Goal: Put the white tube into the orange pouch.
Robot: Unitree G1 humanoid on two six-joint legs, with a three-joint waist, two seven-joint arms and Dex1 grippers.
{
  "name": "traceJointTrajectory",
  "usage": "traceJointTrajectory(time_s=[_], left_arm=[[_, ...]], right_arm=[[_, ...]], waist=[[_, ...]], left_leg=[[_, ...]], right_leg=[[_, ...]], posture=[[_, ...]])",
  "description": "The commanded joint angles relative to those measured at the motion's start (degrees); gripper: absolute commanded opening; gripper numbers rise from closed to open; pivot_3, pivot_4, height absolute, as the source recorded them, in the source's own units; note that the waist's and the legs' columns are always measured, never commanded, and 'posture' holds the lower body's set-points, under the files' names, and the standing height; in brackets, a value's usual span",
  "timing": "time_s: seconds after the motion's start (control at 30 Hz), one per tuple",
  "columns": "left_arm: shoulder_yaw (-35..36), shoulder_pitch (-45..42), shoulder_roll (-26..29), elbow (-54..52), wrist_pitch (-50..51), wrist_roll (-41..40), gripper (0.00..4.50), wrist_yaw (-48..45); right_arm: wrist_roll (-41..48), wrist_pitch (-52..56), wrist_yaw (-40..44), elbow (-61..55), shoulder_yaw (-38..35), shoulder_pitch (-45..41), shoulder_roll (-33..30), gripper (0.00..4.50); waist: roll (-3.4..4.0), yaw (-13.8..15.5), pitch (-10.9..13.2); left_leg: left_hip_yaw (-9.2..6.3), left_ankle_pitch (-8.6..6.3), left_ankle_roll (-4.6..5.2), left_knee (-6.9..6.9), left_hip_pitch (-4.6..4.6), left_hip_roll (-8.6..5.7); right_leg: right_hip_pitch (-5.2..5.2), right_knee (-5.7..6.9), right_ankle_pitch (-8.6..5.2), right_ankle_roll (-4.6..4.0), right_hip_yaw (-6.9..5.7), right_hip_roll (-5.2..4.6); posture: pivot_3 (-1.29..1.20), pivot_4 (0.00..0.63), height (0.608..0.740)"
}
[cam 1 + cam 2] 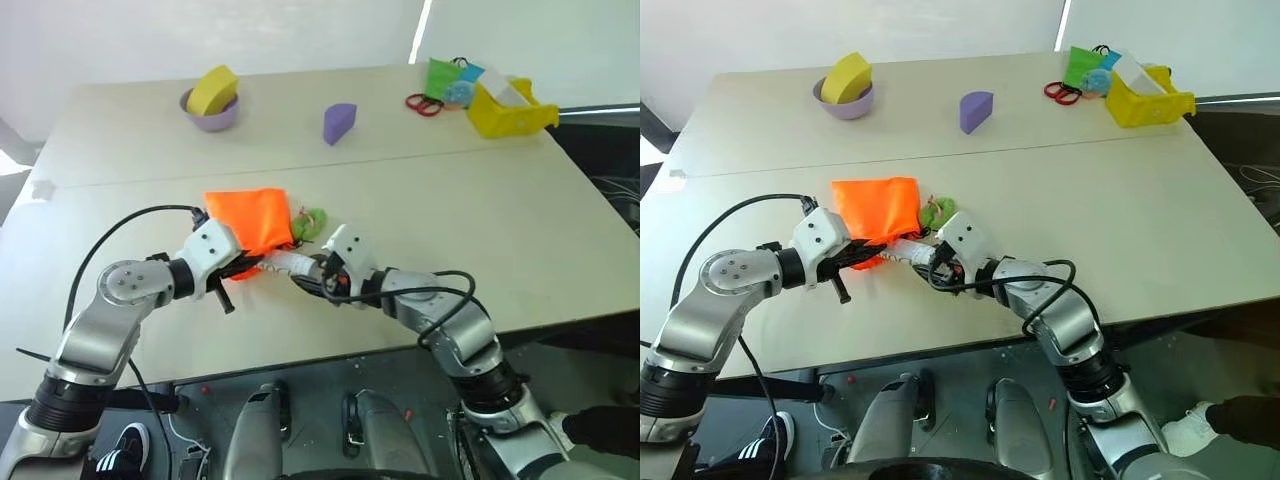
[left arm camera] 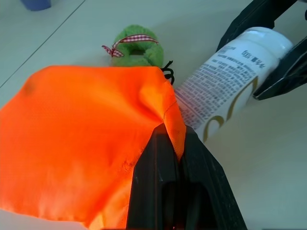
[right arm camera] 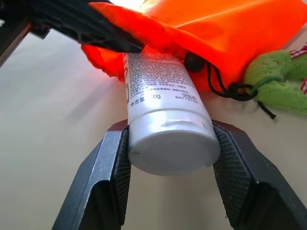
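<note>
My right gripper needs to release the white tube inside the orange pouch (image 1: 257, 228) (image 3: 168, 21), just behind the raised opening of the pouch. The tube's front end reaches under the lifted fabric.
The orange pouch (image 1: 250, 218) lies on the table's near middle, its dark cord ending at a green ring (image 2: 136, 48) beside it. My left gripper (image 2: 170, 132) is shut on the pouch's edge at its mouth, lifting the fabric. The white tube (image 3: 163, 120) with grey print is clamped by its round end in my right gripper (image 3: 170, 132), which comes in from the right. The tube's front end reaches under the lifted orange fabric at the mouth. How far in it goes is hidden by the fabric.
At the table's back stand a purple bowl (image 1: 210, 112) holding a yellow piece, a purple block (image 1: 339, 122), red scissors (image 1: 424, 104), a green bag (image 1: 442, 78) and a yellow bin (image 1: 505, 115). The table's front edge runs well below both grippers.
</note>
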Motion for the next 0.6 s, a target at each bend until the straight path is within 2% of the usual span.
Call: traceJointTrajectory(time_s=[0.03,0.33,0.43,0.6], left_arm=[[0.0,0.5,-0.4,-1.1,-1.1,0.2,0.0,0.5],[0.6,-0.4,-2.8,-1.3,0.6,-1.0,0.0,2.7],[0.8,-0.3,-2.5,-1.2,0.3,-0.3,0.0,2.9],[1.8,-0.9,-2.5,-0.5,0.7,-0.5,0.0,3.3]], right_arm=[[-0.4,-1.5,-2.2,1.2,-1.9,-3.7,2.7,2.14],[-0.3,-2.1,-5.2,8.9,-4.3,-9.3,8.5,2.14],[0.1,-1.1,-2.4,5.9,-3.9,-7.5,5.2,2.14],[3.4,0.5,0.0,3.7,-8.1,-7.1,1.6,2.14]], waist=[[0.0,0.0,0.0],[0.0,-0.2,0.0],[0.0,0.0,0.0],[0.0,-0.1,0.0]], left_leg=[[0.01,0.0,0.0,0.0,0.0,0.0],[0.06,0.1,0.04,-0.01,0.0,0.06],[0.1,0.1,0.05,-0.01,-0.01,0.07],[0.17,0.13,0.09,0.0,-0.02,0.05]], right_leg=[[0.0,0.0,0.01,0.0,0.02,0.0],[-0.02,0.01,0.13,0.22,0.02,0.09],[-0.02,0.01,0.13,0.25,0.01,0.09],[-0.02,-0.03,0.17,0.3,0.01,0.04]], posture=[[0.0,0.15,0.74],[0.0,0.15,0.74],[0.0,0.15,0.74],[0.0,0.15,0.74]])
